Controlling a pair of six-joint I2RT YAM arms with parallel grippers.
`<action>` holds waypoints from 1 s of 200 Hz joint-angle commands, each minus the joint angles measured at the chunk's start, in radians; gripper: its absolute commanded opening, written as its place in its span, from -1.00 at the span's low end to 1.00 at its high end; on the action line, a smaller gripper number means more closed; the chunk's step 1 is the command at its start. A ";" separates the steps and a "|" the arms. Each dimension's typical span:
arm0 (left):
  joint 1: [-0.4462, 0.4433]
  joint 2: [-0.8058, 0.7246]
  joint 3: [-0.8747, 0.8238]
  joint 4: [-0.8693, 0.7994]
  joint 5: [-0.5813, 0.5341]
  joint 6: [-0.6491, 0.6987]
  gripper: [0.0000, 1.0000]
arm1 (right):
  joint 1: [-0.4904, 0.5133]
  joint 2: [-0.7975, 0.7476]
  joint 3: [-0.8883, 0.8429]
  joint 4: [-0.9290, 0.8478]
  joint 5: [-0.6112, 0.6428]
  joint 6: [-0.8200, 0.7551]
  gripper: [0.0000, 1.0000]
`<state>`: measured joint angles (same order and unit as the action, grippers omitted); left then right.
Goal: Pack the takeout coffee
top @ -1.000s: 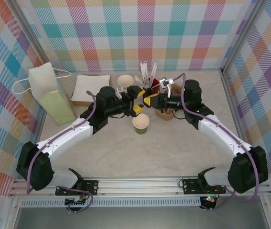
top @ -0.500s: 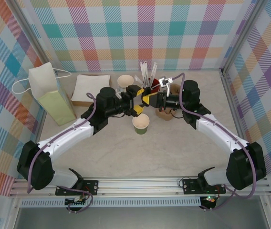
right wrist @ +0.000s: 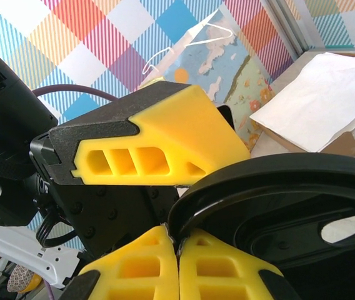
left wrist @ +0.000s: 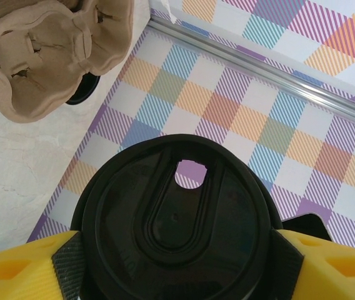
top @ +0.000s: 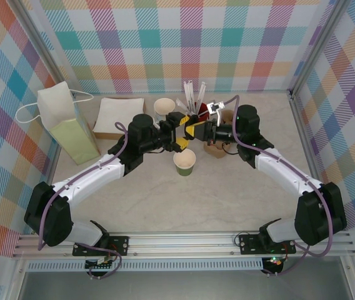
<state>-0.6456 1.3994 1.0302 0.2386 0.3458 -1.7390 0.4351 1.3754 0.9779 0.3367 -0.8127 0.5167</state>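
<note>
My left fingers straddle the lid's full width, so they should back off and pinch the black rim (right wrist: 271, 165) before my right gripper opens.
A round black lid (left wrist: 177, 219) hangs in the air between my two grippers, above and behind the takeout coffee's cup. My left gripper (top: 182, 131) spans the lid, a yellow finger (left wrist: 34, 265) pressed against each side. The right gripper (right wrist: 179, 234) faces it, shut on the lid's rim (right wrist: 227, 181) at its fingertips. The cup (top: 184, 161), cream with a green lower band, stands upright and lidless on the table just in front of the grippers.
A white and green paper bag (top: 65, 122) stands at the far left, with a flat white box (top: 118, 115) beside it. Behind the grippers are a stack of lidless cups (top: 164, 106) and a red cup of stirrers (top: 196, 103). A brown pulp carrier (left wrist: 46, 56) lies under the right arm.
The right gripper has shifted slightly left, toward the nearly still left gripper, with the lid between them. The cup on the table has not moved.
</note>
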 commanded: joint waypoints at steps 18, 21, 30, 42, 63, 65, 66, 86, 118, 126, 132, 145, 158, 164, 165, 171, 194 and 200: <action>-0.024 0.001 0.024 0.031 0.042 0.014 0.51 | 0.029 0.010 0.033 0.000 -0.023 -0.021 -0.82; -0.025 0.000 0.024 0.031 0.042 0.015 0.51 | 0.029 0.010 0.033 -0.005 -0.020 -0.025 -0.81; -0.025 0.000 0.025 0.028 0.043 0.015 0.51 | 0.030 0.007 0.033 -0.021 -0.012 -0.034 -0.78; -0.025 -0.002 0.027 0.025 0.042 0.019 0.51 | 0.030 0.007 0.033 -0.040 -0.007 -0.045 -0.75; -0.024 -0.003 0.032 0.018 0.043 0.025 0.51 | 0.030 0.009 0.033 -0.063 -0.001 -0.058 -0.65; -0.025 -0.002 0.032 0.019 0.044 0.025 0.51 | 0.030 0.010 0.033 -0.064 0.001 -0.059 -0.63; -0.025 -0.003 0.033 0.018 0.044 0.025 0.51 | 0.030 0.010 0.033 -0.064 0.001 -0.059 -0.63; -0.025 -0.005 0.036 0.011 0.044 0.032 0.51 | 0.030 0.014 0.031 -0.078 0.009 -0.068 -0.55; -0.024 -0.007 0.037 0.006 0.045 0.037 0.51 | 0.030 0.019 0.031 -0.103 0.025 -0.086 -0.41; -0.023 -0.007 0.039 0.005 0.046 0.038 0.51 | 0.030 0.022 0.031 -0.108 0.027 -0.088 -0.39; -0.024 -0.006 0.039 0.005 0.045 0.038 0.51 | 0.030 0.023 0.033 -0.112 0.029 -0.090 -0.39; -0.024 -0.005 0.040 0.003 0.048 0.041 0.51 | 0.030 0.028 0.033 -0.114 0.026 -0.092 -0.43; -0.025 -0.006 0.041 0.001 0.047 0.042 0.51 | 0.030 0.032 0.033 -0.118 0.024 -0.092 -0.54; -0.025 -0.008 0.043 -0.003 0.046 0.045 0.51 | 0.030 0.032 0.034 -0.119 0.025 -0.092 -0.60; -0.025 -0.008 0.043 -0.003 0.046 0.045 0.51 | 0.030 0.033 0.034 -0.120 0.025 -0.092 -0.61; -0.025 -0.007 0.042 -0.010 0.044 0.050 0.51 | 0.030 0.032 0.035 -0.124 0.027 -0.095 -0.65; -0.025 -0.013 0.044 -0.037 0.038 0.070 0.51 | 0.030 0.024 0.038 -0.155 0.040 -0.111 -0.78; -0.024 -0.013 0.044 -0.043 0.036 0.074 0.52 | 0.030 0.020 0.038 -0.161 0.042 -0.118 -0.80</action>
<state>-0.6529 1.3998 1.0309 0.1818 0.3367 -1.7020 0.4541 1.3849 0.9913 0.2211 -0.7876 0.4381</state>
